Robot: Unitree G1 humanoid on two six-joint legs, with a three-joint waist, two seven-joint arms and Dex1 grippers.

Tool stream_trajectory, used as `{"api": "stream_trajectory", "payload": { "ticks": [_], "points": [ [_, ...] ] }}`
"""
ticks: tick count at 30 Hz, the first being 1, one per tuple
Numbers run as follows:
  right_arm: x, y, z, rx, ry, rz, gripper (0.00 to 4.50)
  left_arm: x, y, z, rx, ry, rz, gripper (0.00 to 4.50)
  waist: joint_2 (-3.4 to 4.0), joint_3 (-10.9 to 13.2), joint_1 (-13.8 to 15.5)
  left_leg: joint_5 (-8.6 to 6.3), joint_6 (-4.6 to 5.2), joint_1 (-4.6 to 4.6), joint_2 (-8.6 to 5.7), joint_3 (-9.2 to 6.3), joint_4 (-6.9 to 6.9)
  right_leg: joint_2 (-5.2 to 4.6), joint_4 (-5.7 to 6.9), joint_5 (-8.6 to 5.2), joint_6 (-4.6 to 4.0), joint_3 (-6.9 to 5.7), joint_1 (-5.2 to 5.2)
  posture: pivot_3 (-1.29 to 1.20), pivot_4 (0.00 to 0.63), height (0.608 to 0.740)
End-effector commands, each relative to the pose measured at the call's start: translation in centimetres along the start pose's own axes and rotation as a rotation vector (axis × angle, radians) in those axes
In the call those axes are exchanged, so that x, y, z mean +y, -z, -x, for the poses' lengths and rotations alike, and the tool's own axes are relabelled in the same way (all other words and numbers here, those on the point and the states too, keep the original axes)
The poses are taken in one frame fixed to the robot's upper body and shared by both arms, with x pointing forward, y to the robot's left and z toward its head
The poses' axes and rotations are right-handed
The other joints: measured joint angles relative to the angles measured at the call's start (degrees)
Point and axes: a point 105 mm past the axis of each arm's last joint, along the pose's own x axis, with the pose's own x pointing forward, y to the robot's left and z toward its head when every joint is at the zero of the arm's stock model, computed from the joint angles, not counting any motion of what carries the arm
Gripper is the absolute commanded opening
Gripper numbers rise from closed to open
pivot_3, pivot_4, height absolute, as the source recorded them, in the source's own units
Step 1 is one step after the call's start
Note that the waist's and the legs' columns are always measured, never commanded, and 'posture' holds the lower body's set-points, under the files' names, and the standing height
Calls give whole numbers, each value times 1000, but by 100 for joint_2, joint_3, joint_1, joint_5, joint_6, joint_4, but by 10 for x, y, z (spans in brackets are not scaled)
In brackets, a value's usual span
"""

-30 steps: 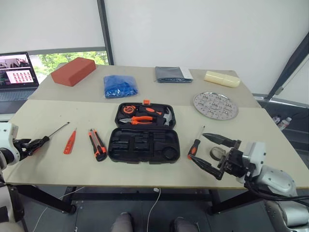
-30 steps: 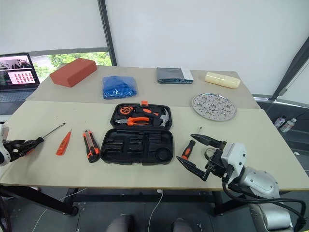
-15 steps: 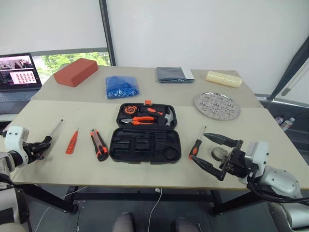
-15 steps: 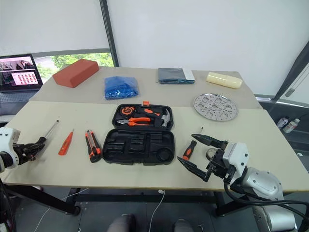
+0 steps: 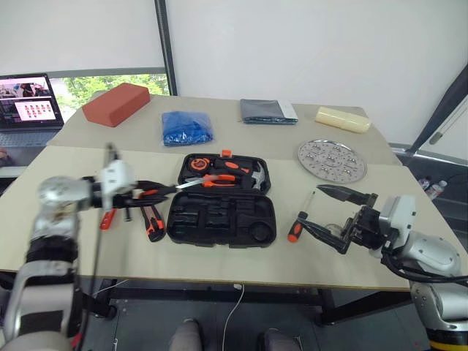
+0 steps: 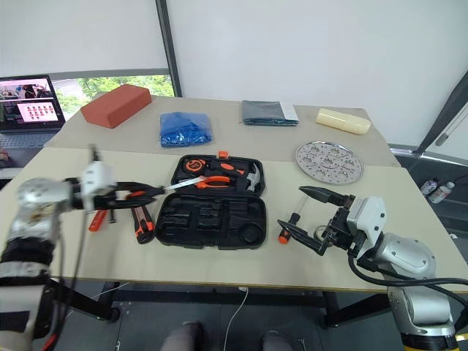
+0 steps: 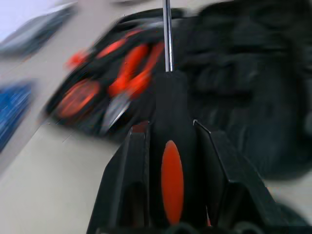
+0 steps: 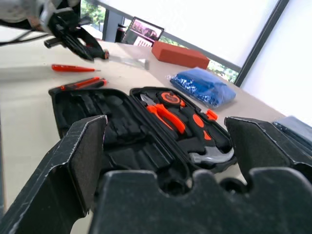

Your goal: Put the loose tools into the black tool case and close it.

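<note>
My left gripper is going to put the orange-and-black screwdriver down in the black tool case's empty near half (image 5: 213, 198) (image 7: 207, 63), along the hinge.
The black tool case (image 5: 223, 218) lies open mid-table, its far half holding pliers, a hammer and a tape measure. My left gripper (image 5: 150, 194) is shut on an orange-and-black screwdriver (image 7: 168, 161), held above the table just left of the case with the shaft pointing over its far half. Below it lie the orange tester screwdriver (image 5: 108, 218) and the utility knife (image 5: 151, 223). A second screwdriver (image 5: 301, 219) rests right of the case. My right gripper (image 5: 310, 205) hovers open beside it, and a small silvery-grey roll (image 6: 322, 232) shows between its fingers on the table.
Along the back stand a red block (image 5: 115, 104), a blue bag (image 5: 184, 128), a folded grey cloth (image 5: 268, 110) and a pale yellow block (image 5: 340, 118). A round perforated metal plate (image 5: 330, 159) lies back right. A laptop (image 5: 29, 99) sits far left.
My left arm swung right from the table's left edge, carrying the screwdriver up to the case, and its wrist rolled. The right gripper has edged slightly forward, still open.
</note>
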Motion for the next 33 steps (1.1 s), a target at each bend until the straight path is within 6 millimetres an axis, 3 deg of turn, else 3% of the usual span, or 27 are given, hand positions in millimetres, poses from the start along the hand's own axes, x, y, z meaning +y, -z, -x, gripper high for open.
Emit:
{"api": "stream_trajectory", "payload": {
  "ticks": [1,5,9,14,22,25,27,30,32,33],
  "points": [
    [-3,-9,4,-16,6,60,4500,16,-15,-27,102,46,-213,906,2,1,-10,1,3,0,0,0,1,2,0,6,15,2,0,0,150,740],
    [1,-9,7,-8,16,61,4500,22,-13,-54,154,59,-258,906,7,3,-77,1,8,3,-2,0,1,4,-2,-5,39,13,-1,0,150,740],
    [6,-10,10,0,33,59,4500,19,-7,-66,193,91,-252,906,9,7,-130,0,9,0,-1,0,-1,5,-2,-9,45,13,-3,0,150,740],
    [11,-9,14,13,51,52,4500,12,9,-69,270,110,-216,906,10,8,-130,0,9,0,-1,0,0,4,-2,-13,50,13,-3,0,150,740],
    [13,-11,11,3,48,41,4500,17,22,-64,352,45,-139,906,10,8,-132,0,7,2,-1,-2,5,3,1,-14,52,12,-2,0,150,740],
    [14,-11,9,-4,47,36,4500,8,25,-62,359,120,-142,906,10,8,-132,0,7,3,-1,-2,6,3,1,-14,52,12,0,0,150,740],
    [15,-11,9,-6,47,35,4500,6,21,-63,328,130,-148,1929,10,8,-133,0,7,3,-1,-2,5,3,1,-14,51,13,1,0,150,740],
    [15,-10,8,-6,48,34,4500,10,10,-66,239,91,-182,2956,11,8,-129,0,8,4,-1,-2,4,3,0,-14,51,13,1,0,150,740],
    [15,-9,8,-5,53,30,4500,17,-5,-67,103,20,-138,3573,11,8,-121,0,8,2,-2,-2,5,3,0,-13,51,12,0,0,150,740],
    [16,-9,9,-4,55,28,4500,20,-11,-67,36,-2,-70,3573,10,9,-116,0,8,1,-2,-2,6,2,0,-13,51,12,1,0,150,740]
  ]
}}
